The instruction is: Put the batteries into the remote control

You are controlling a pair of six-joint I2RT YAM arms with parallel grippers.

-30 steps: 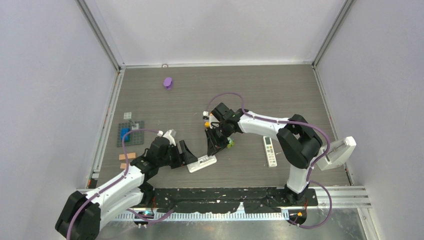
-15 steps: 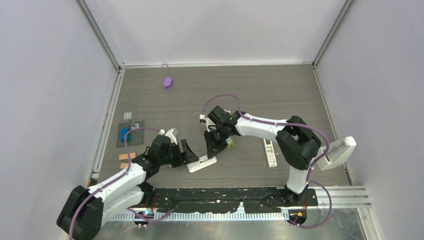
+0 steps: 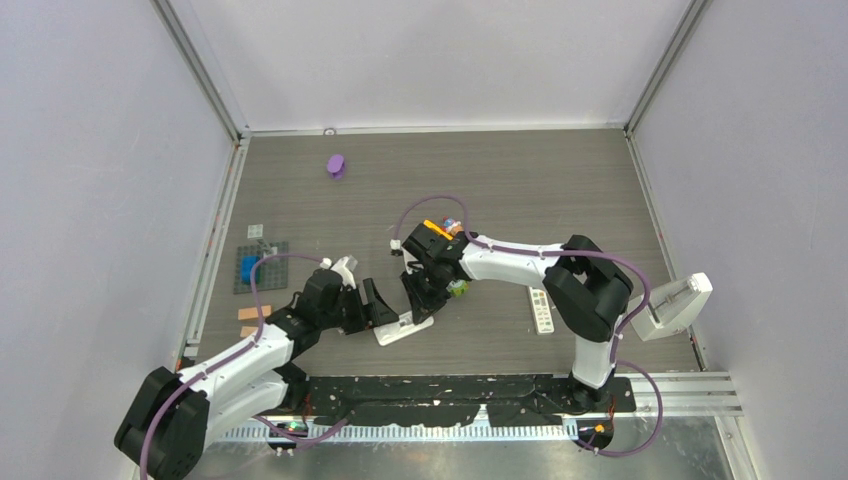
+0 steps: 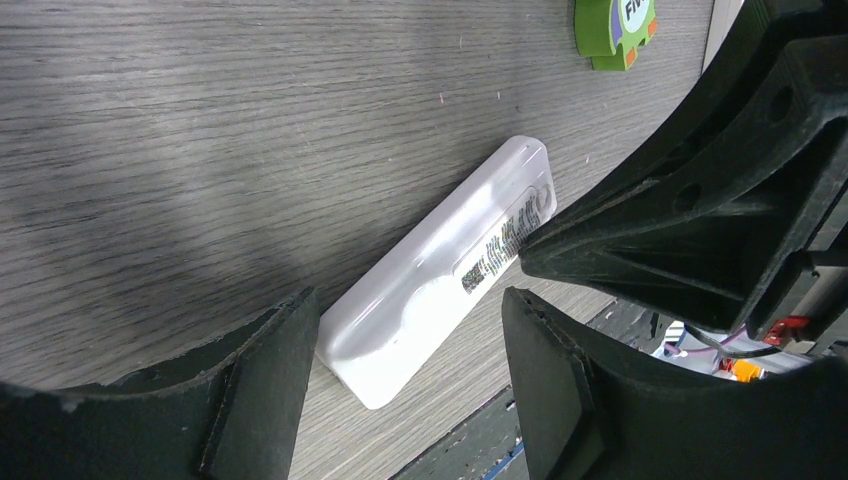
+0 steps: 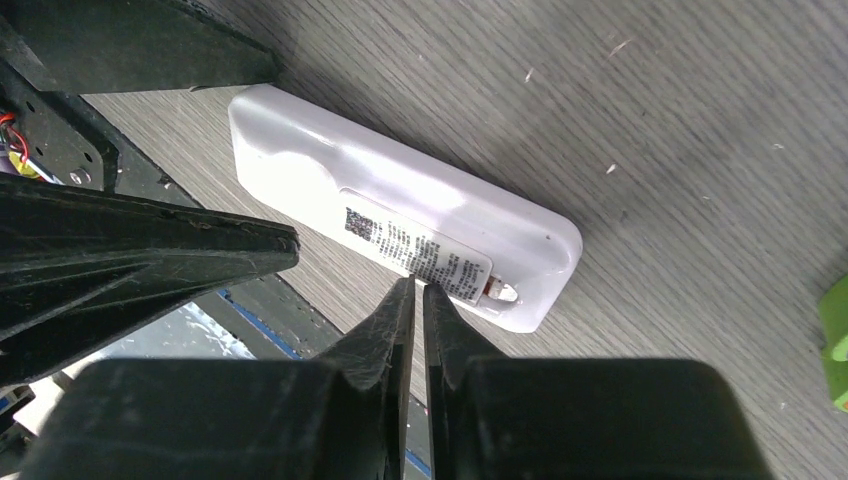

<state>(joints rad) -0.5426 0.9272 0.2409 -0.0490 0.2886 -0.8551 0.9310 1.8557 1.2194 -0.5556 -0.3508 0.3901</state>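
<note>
My right gripper is facing the white remote, which lies flat with its labelled cover shut, so it should open, grip the remote's sides (image 5: 398,158) and lift it to my left gripper.
The white remote control (image 3: 404,327) lies face down near the table's front, its labelled back (image 5: 420,245) facing up. My left gripper (image 4: 410,335) stands open, its fingers on either side of the remote's near end (image 4: 375,350). My right gripper (image 5: 412,287) is shut with nothing between its fingers, and its tips rest at the edge of the labelled cover. Behind the right arm lie a yellow frame (image 3: 431,227) and a small ice-cream cone toy (image 3: 452,225).
A green toy block (image 3: 459,289) lies just right of the right gripper. A second white remote (image 3: 540,303) lies further right. A grey baseplate with a blue brick (image 3: 260,266), orange pieces (image 3: 254,313) and a purple object (image 3: 336,165) are on the left and back.
My right gripper has closed and moved left and nearer, onto the remote's back. That uncovered part of the yellow frame and the small ice-cream cone toy behind it. The left arm has barely moved.
</note>
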